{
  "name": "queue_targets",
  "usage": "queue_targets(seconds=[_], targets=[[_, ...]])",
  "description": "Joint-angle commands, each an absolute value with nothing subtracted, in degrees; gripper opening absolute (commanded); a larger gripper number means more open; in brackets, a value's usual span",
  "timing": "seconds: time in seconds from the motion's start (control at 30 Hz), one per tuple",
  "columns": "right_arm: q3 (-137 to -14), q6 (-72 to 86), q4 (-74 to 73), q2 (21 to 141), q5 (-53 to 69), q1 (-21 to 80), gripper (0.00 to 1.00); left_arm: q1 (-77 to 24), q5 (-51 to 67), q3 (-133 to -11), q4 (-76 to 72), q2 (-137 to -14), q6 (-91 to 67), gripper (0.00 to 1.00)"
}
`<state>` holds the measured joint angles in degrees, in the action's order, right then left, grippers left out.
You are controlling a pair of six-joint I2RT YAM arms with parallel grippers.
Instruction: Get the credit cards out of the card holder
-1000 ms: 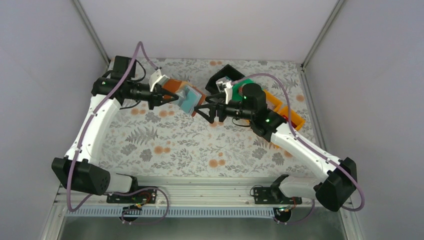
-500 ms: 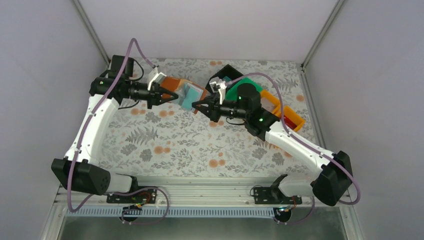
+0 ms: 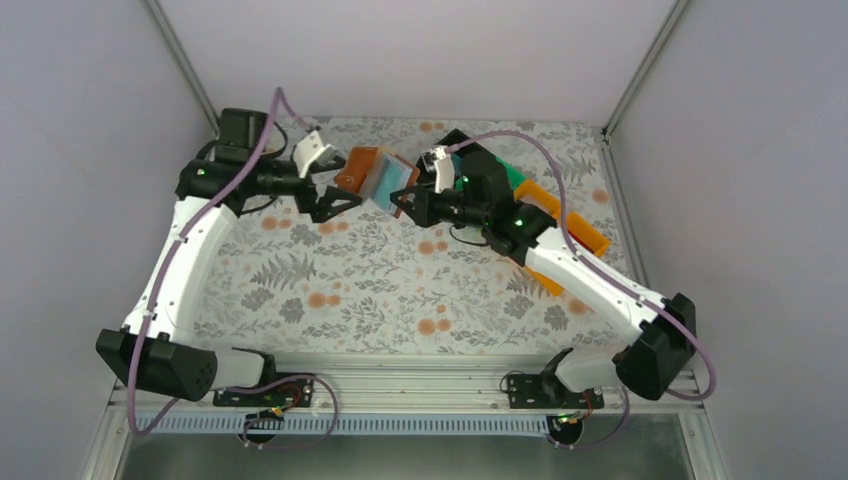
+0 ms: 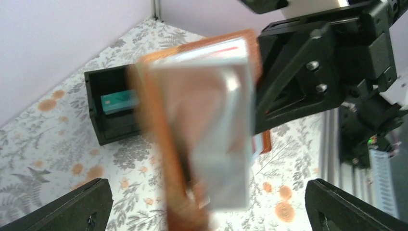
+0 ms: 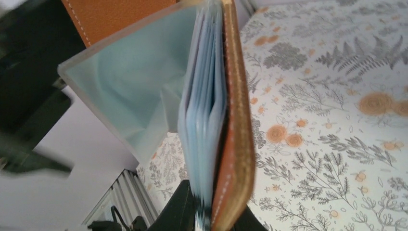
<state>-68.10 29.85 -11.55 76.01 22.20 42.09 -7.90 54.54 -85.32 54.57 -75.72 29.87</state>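
My right gripper is holding the stack of pale sleeves shut against the brown cover, so next my left gripper grabs the holder's free flap (image 3: pixel 356 168) before my right gripper opens.
The card holder (image 3: pixel 375 172), brown outside and pale blue-grey inside, hangs half open above the back of the table. My right gripper (image 3: pixel 403 200) is shut on its lower right edge. In the right wrist view the brown cover (image 5: pixel 236 120) and the stack of pale sleeves are pinched between the black fingers (image 5: pixel 185 211). My left gripper (image 3: pixel 345 190) stands wide open just left of the holder and touches nothing. In the left wrist view the card holder (image 4: pixel 202 134) is blurred, well clear of both fingers (image 4: pixel 62 207). One teal credit card (image 4: pixel 118 100) lies in the black bin.
A black bin (image 3: pixel 455 143), a green bin (image 3: pixel 512 176) and an orange bin (image 3: pixel 572 225) run in a row behind the right arm at the back right. The floral cloth (image 3: pixel 380 290) covers the table, with grey walls close on three sides.
My left gripper has opened and let go of the card holder, staying almost in place. My right gripper has moved slightly left and down and shut on the holder.
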Motion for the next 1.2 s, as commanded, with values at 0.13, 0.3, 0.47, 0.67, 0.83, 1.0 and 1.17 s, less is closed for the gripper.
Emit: queue_targets(seconds=[0.13,0.3,0.47,0.67,0.83,1.0,1.17], targets=[[-75.8,35.6,-16.4,83.3,17.2,46.1,0.04,-18.1,27.2,-85.0,45.2,-75.8,26.7,1.00],[-77.2,34.6,-16.8,83.9,17.8,47.2,0.04,-18.5,12.4,-81.9,41.3,-75.6,27.9,1.00],[-77.1,33.0,-16.9,83.1,19.3,47.3,0.04,-18.5,11.8,-82.1,42.3,-76.7,29.4,1.00],[-76.3,26.9,-17.4,80.1,23.3,47.2,0.04,-12.6,36.0,-84.1,49.5,-76.3,34.1,0.86],[-76.8,17.1,-20.6,78.6,29.6,47.0,0.04,-10.1,50.7,-87.4,60.3,-76.4,42.0,0.76],[-76.2,12.8,-22.4,76.3,32.0,46.7,0.04,-8.9,53.4,-88.6,63.6,-75.2,43.4,0.41],[-75.5,10.9,-22.7,74.6,33.1,46.4,0.06,-8.9,59.4,-90.4,69.9,-75.2,48.1,0.03]])
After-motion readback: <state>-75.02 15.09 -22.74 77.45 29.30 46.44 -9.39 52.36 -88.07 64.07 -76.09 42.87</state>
